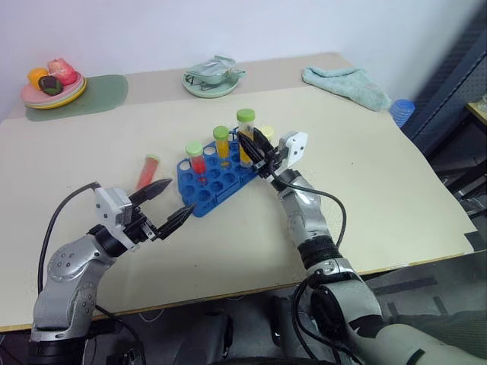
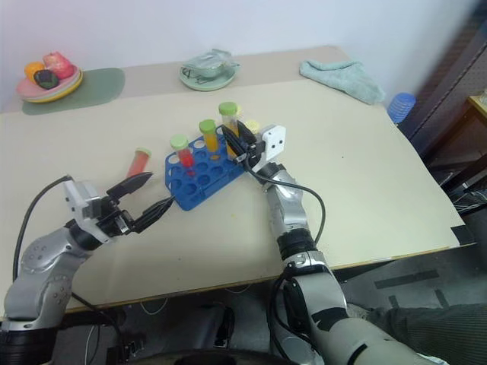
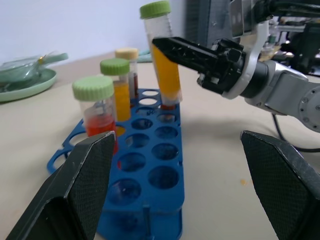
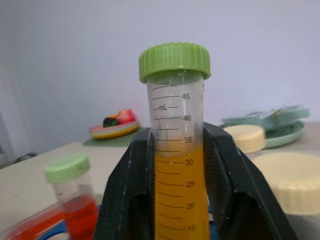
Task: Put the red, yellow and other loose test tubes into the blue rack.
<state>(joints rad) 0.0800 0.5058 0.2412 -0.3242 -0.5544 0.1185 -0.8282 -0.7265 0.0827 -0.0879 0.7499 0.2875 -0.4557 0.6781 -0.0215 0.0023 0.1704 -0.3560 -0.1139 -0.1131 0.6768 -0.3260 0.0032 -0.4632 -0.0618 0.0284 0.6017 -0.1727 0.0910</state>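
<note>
My right gripper will let go of the yellow-orange tube in a near-row hole of the blue rack [image 1: 240,169], before the standing yellow tube.
The blue rack [image 1: 199,199] lies mid-table. A red tube with a green cap [image 1: 196,157], a yellow tube with a green cap [image 1: 221,142] and a dark tube with a pale cap [image 3: 128,70] stand upright in it. My right gripper [image 1: 255,148] is shut on a yellow-orange tube [image 4: 178,165] with a green cap, held nearly upright with its tip at a hole in the rack's near row. Another red tube [image 1: 146,172] lies loose on the table to the left of the rack. My left gripper [image 1: 180,197] is open and holds nothing, just off the rack's near left corner.
A plate of toy food [image 1: 52,84] sits on a green mat at the back left. A green dish [image 1: 211,78] stands at the back centre and a teal cloth [image 1: 346,84] at the back right. A blue object [image 1: 402,111] sits beyond the table's right edge.
</note>
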